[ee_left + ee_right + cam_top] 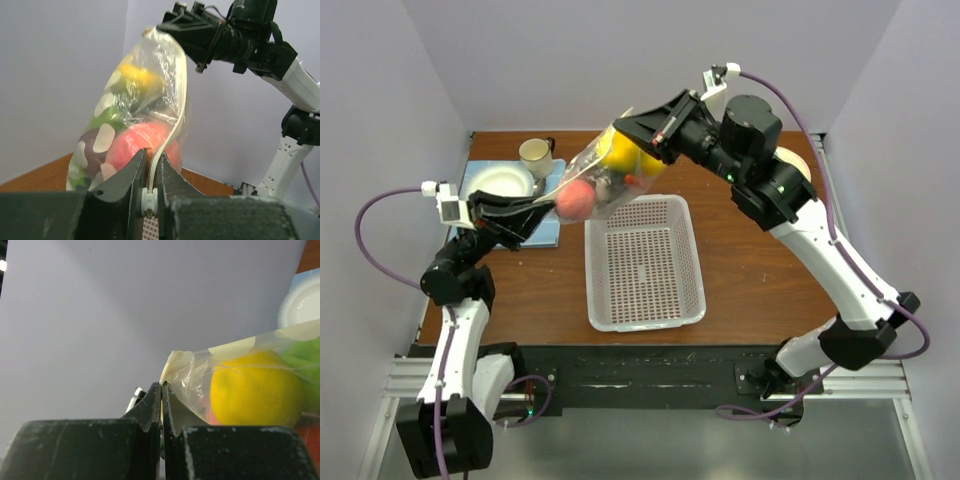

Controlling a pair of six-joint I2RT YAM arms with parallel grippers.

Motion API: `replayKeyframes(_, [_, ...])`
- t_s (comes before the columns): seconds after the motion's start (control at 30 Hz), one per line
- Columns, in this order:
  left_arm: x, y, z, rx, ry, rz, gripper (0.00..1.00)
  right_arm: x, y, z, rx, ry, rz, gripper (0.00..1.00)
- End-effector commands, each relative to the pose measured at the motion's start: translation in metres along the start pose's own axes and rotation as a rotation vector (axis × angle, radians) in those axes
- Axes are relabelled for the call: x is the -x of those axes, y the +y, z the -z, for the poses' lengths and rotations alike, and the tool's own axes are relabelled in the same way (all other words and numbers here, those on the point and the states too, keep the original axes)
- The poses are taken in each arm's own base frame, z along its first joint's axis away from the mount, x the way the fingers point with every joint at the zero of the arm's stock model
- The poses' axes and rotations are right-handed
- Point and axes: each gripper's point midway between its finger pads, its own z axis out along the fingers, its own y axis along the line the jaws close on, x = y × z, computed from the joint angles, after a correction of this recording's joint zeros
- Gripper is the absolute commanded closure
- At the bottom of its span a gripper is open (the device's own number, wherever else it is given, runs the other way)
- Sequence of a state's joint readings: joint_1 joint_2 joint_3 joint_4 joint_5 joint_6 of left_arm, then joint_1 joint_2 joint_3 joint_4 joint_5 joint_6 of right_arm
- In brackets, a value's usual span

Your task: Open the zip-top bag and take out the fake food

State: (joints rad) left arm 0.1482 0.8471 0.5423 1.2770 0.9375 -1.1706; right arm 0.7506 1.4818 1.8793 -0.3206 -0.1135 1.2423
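The bag is held in my right gripper by the corner far from the white zip slider, so next I lower the bag and regrip the zip [560,187] beside the slider.
The zip-top bag [598,175], clear with white dots, hangs in the air between both grippers above the table's back left. It holds fake food: a red-pink fruit [576,200], a yellow fruit [623,152], a green fruit [111,116]. My left gripper [552,197] is shut on the bag's white zip slider [149,201] at its lower end. My right gripper [645,135] is shut on the bag's upper corner [172,365]. The yellow fruit [255,389] shows close in the right wrist view.
A white perforated basket [643,263] stands on the brown table [760,270] just below and right of the bag. A white plate [503,182] on a blue mat and a cup [536,155] sit at the back left.
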Motion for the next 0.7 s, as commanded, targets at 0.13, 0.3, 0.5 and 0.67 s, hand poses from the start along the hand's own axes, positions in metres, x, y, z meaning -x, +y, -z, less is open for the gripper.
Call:
replayKeyframes(0.13, [0.069,-0.035,-0.015,-0.019,-0.033,-0.355,0.97,-0.019,-0.069,0.030,-0.155,0.001,0.052,1.00])
replayKeyframes(0.3, [0.084,-0.025,-0.024,0.033,0.110,-0.515,0.97,-0.066,-0.142,0.017,-0.298,0.139,0.050,1.00])
replayKeyframes(0.5, [0.070,0.039,0.008,0.277,0.463,-0.778,1.00,-0.101,-0.164,0.010,-0.390,0.362,0.255,0.69])
replayKeyframes(0.67, [0.019,0.077,0.053,0.305,0.693,-0.824,1.00,-0.085,-0.155,0.037,-0.301,0.435,0.670,0.34])
